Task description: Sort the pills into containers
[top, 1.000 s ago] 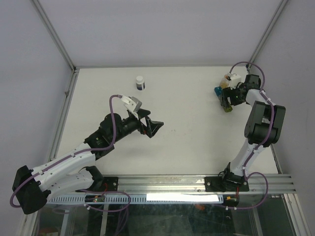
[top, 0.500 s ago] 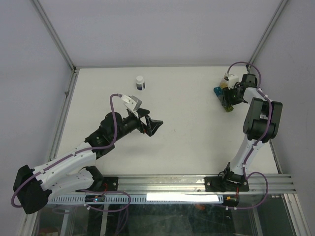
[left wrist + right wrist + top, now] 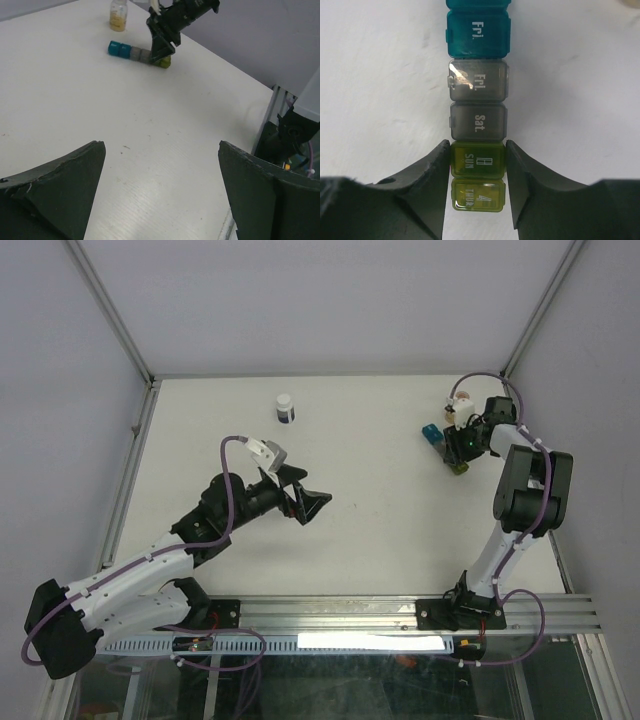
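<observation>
Next, my right gripper lets go of the strip on the bare table (image 3: 364, 538) between my left gripper and the front rail.
The containers (image 3: 477, 90) are a strip of joined lidded cubes, teal, grey and yellow-green, lying at the far right of the table (image 3: 431, 431). My right gripper (image 3: 478, 150) is shut on the strip, its fingers (image 3: 437, 170) pressing both sides of the green "SUN" cube. It also shows in the top view (image 3: 462, 445). My left gripper (image 3: 162, 147) is open and empty over the middle of the table (image 3: 308, 502). The strip (image 3: 131, 51) and right gripper (image 3: 162, 40) lie far ahead of it. No loose pills show.
A small clear vial with orange contents (image 3: 461, 403) stands just behind the strip, also in the left wrist view (image 3: 118, 14). A white-capped dark bottle (image 3: 285, 408) stands at the back centre-left. The table's right edge and rail (image 3: 280, 100) are close to the strip.
My right gripper has shifted left and swung the strip with it, so the blue end now lies further left. My left arm has barely moved.
</observation>
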